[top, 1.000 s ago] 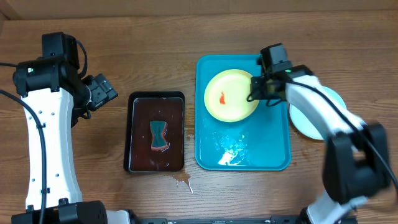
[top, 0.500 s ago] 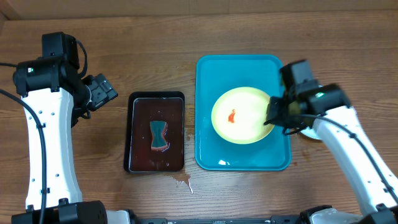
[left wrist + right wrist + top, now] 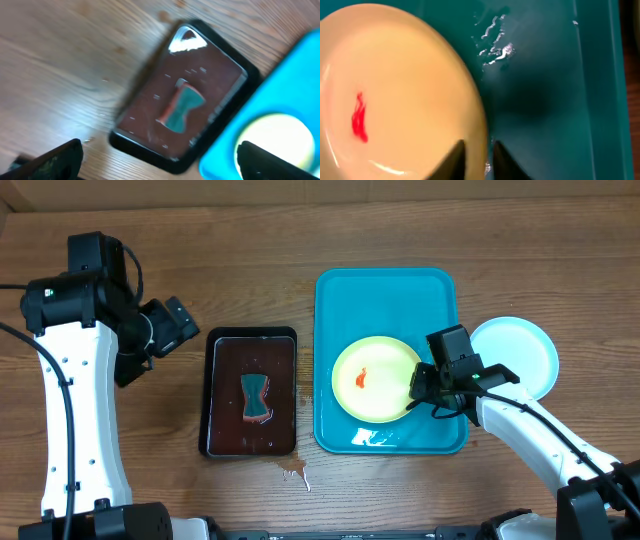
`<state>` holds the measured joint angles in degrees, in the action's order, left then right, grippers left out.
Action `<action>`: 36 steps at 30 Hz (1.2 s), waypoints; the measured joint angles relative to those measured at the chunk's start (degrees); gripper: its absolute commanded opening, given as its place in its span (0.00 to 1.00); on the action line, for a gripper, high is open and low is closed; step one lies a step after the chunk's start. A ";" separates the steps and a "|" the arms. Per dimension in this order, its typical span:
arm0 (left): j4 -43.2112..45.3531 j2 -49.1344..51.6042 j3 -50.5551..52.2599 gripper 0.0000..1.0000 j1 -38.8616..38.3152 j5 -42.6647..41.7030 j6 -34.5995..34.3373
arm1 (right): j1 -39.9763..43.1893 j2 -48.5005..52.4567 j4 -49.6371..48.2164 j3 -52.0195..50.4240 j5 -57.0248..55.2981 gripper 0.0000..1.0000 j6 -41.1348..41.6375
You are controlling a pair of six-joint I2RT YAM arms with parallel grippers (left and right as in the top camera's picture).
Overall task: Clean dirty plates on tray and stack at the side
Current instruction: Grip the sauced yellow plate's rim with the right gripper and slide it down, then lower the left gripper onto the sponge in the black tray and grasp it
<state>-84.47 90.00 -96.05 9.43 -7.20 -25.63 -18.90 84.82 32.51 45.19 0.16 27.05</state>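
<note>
The robot's left gripper should next move to the teal and red sponge in the black tray and close on the sponge's narrow middle (image 3: pixel 256 397) (image 3: pixel 181 108).
A pale yellow-green plate (image 3: pixel 372 378) with a red smear lies in the near half of the turquoise tray (image 3: pixel 390 290). My right gripper (image 3: pixel 421 384) is opening at this plate's right rim. In the right wrist view its fingers (image 3: pixel 479 160) part around the plate's edge (image 3: pixel 395 90) over the wet tray floor (image 3: pixel 545 100). A pale blue-white plate (image 3: pixel 520 352) lies on the table right of the tray. No third plate shows. My left gripper (image 3: pixel 176 325) is open and empty above the table, left of the black tray; its wide-spread fingers (image 3: pixel 160 160) show in the left wrist view.
A black tray (image 3: pixel 251 340) with brown liquid holds a teal and red sponge (image 3: pixel 256 397), also in the left wrist view (image 3: pixel 181 106). Small brown spills (image 3: pixel 294 471) lie on the wood in front of it. Water glints in the turquoise tray's front (image 3: pixel 368 436).
My right gripper has drawn the yellow-green plate from the tray's far part down to its near part. The blue-white plate is uncovered again. My left gripper has turned slightly.
</note>
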 measured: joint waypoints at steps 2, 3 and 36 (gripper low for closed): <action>-0.04 0.00 0.00 0.94 -1.03 -2.78 3.06 | 0.00 0.00 0.92 0.04 0.28 0.36 -2.71; -0.09 0.00 0.00 0.94 -2.01 -3.78 4.70 | 0.00 0.00 1.86 0.07 0.35 0.36 -3.50; 40.46 10.62 39.56 0.04 -20.33 4.44 1.31 | 0.11 -9.70 11.67 5.57 9.51 0.35 -7.65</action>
<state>-44.01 100.62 -56.49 -10.90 -2.76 -24.32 -18.79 75.11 44.18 50.76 9.67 19.40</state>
